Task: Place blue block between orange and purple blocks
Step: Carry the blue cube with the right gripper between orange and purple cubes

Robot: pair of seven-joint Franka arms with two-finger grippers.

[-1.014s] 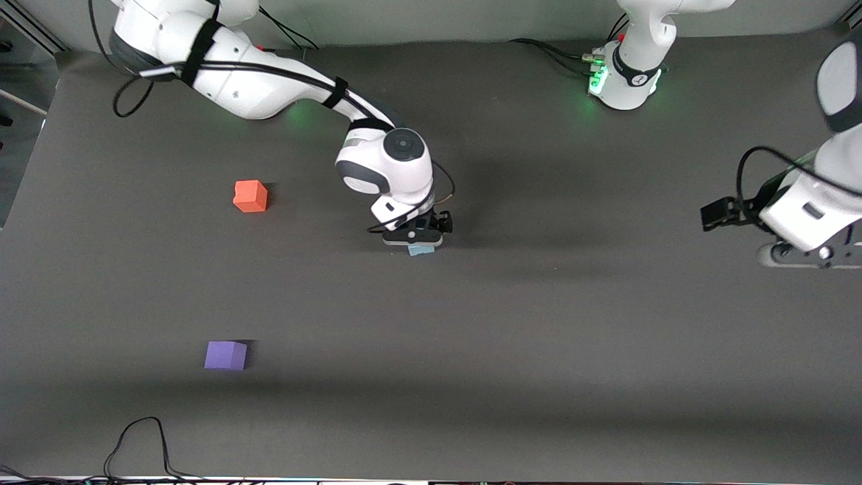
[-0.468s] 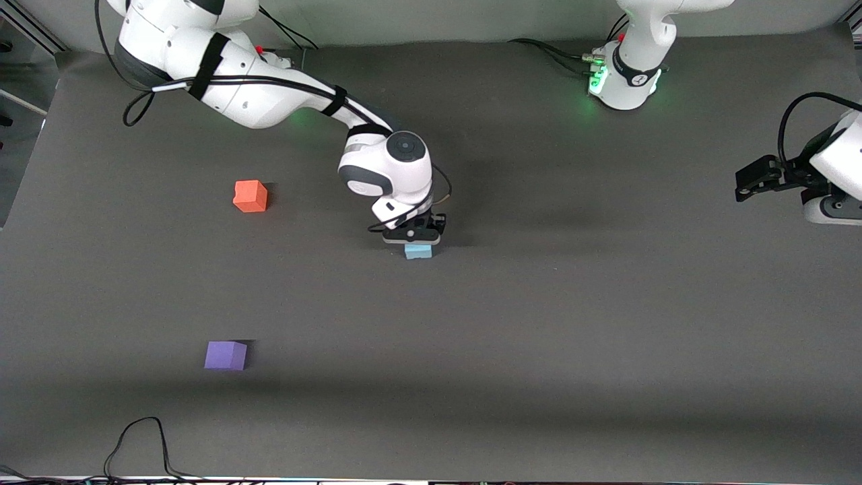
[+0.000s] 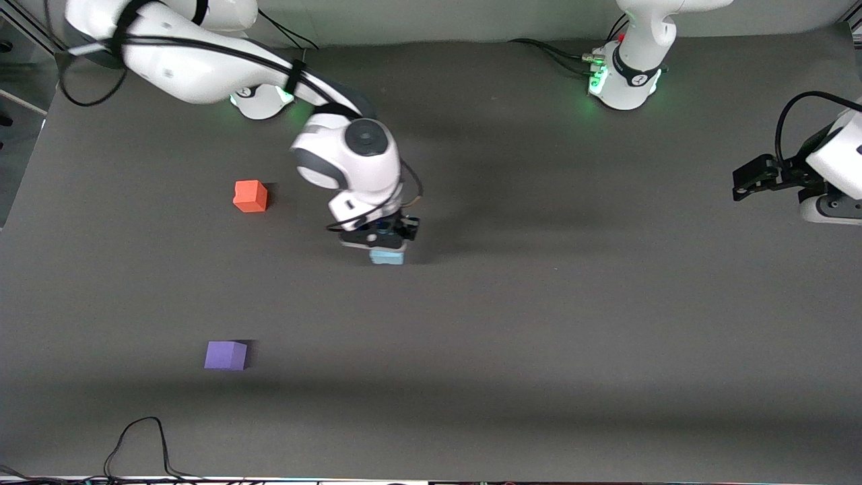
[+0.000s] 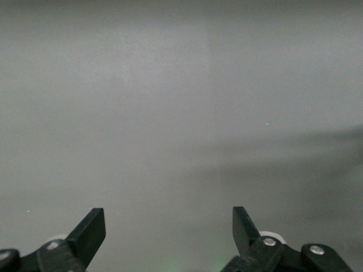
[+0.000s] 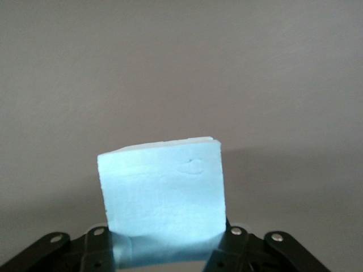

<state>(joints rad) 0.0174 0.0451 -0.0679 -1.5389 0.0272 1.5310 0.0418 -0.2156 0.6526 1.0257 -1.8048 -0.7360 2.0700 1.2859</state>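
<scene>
The robot's right gripper will let go of the blue block on the dark grey mat midway (image 3: 242, 276) between the orange and purple blocks.
My right gripper (image 3: 385, 250) is shut on the light blue block (image 3: 387, 256) and holds it just over the middle of the table. The block fills the right wrist view (image 5: 163, 190) between the fingers. The orange block (image 3: 250, 196) sits on the table toward the right arm's end. The purple block (image 3: 225, 355) sits nearer to the front camera than the orange one. My left gripper (image 3: 747, 183) is open and empty, held up over the left arm's end of the table; its fingers (image 4: 91, 233) show in the left wrist view over bare table.
The table is covered by a dark grey mat (image 3: 539, 323). A black cable (image 3: 138, 444) loops at the table's front edge, nearer to the camera than the purple block.
My right gripper has lifted the blue block and carried it toward the right arm's end of the table. The left arm pulled back toward its end of the table, then held still.
</scene>
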